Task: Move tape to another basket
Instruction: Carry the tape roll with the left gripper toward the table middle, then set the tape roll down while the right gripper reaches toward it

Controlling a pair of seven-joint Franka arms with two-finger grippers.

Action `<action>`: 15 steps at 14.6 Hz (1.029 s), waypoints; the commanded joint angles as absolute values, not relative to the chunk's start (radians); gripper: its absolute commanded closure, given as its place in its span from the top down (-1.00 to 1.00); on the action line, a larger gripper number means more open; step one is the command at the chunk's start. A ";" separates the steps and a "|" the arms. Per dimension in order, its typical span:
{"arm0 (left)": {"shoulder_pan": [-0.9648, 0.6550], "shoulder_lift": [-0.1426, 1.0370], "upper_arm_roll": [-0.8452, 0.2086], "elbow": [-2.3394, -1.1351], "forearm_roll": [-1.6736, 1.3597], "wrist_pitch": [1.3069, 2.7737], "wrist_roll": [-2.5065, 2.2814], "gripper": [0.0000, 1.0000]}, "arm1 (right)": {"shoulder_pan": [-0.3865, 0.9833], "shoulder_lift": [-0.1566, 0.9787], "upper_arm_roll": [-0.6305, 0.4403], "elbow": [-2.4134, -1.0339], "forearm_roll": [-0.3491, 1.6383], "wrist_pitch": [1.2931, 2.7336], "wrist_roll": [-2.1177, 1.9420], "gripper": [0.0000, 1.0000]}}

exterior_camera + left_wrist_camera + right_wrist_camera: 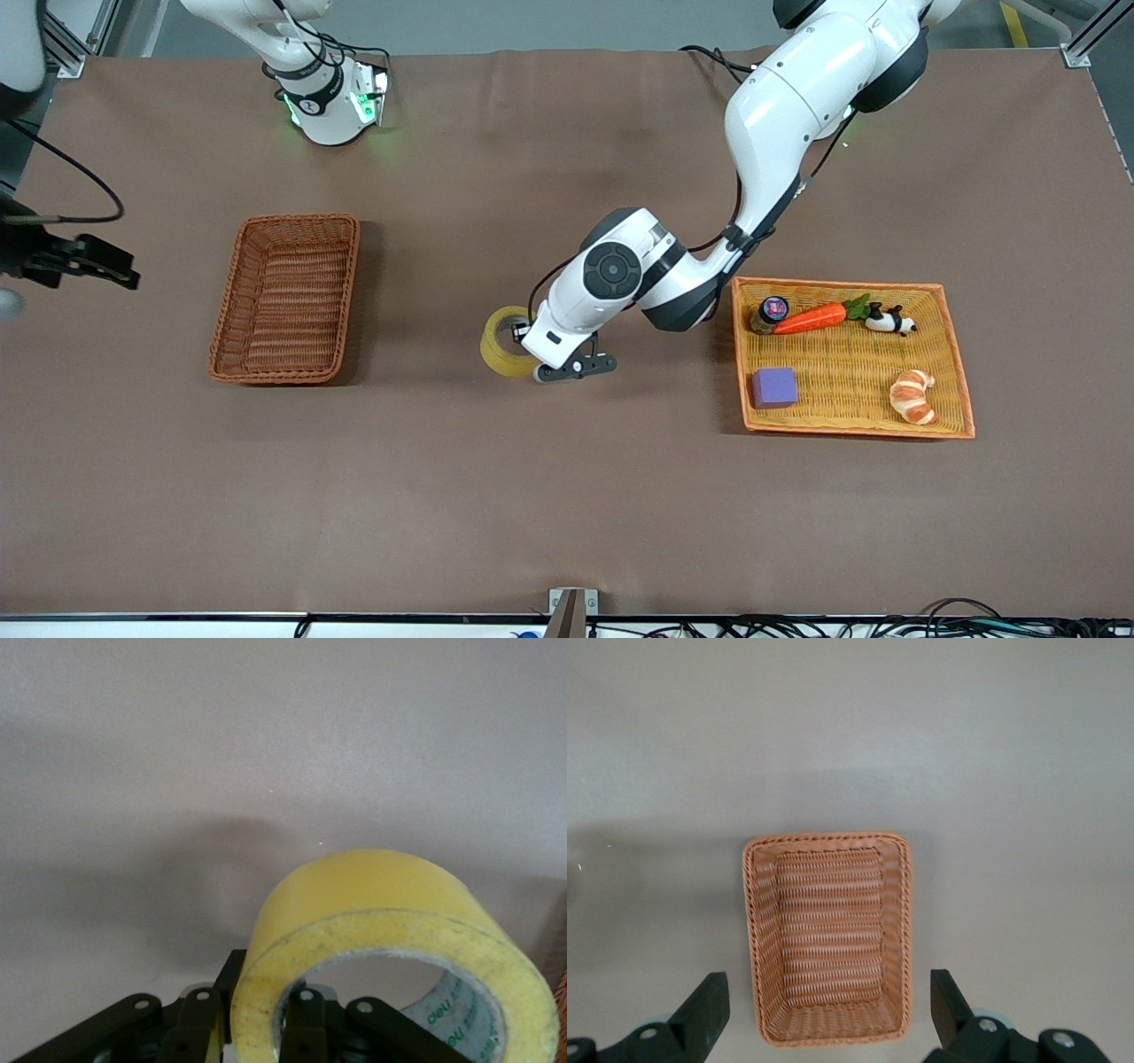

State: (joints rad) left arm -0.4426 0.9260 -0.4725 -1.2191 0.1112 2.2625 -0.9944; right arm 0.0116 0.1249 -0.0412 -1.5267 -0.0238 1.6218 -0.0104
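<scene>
The tape, now hanging over the bare tablecloth, will be let go by my left gripper on the bare tablecloth (501, 329), between the reddish-brown basket and the orange-yellow tray.
The yellowish tape roll (503, 353) hangs over the bare tablecloth between the two baskets. My left gripper (524, 344) is shut on its wall. In the left wrist view one finger (205, 1014) presses the outside of the tape (390, 895) and the other sits inside the ring, with my left gripper (257, 1020) clamped across the wall. The dark reddish-brown basket (227, 301) stands empty toward the right arm's end of the table. My right gripper (97, 264) waits open in the air beside it, and the right wrist view (828, 1010) shows the basket (755, 930) below.
A flat orange-yellow woven tray (842, 285) lies toward the left arm's end. It holds a purple cube (774, 387), a carrot (811, 317), a croissant (912, 396), a panda toy (889, 320) and a small jar (771, 312).
</scene>
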 commanded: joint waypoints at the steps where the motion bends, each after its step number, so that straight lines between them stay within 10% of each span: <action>1: -0.466 0.937 -0.457 -1.187 0.091 2.278 -1.003 -0.92 | 0.055 0.121 -0.040 -1.652 -0.023 1.738 0.026 1.00; 8: -0.509 0.980 -0.448 -1.193 0.094 2.301 -0.973 -0.81 | 0.164 0.179 -0.040 -1.733 0.063 1.859 0.152 1.00; 15: -0.608 0.997 -0.333 -1.197 0.094 2.310 -0.947 -0.02 | 0.182 0.222 -0.040 -1.736 0.120 1.885 0.152 1.00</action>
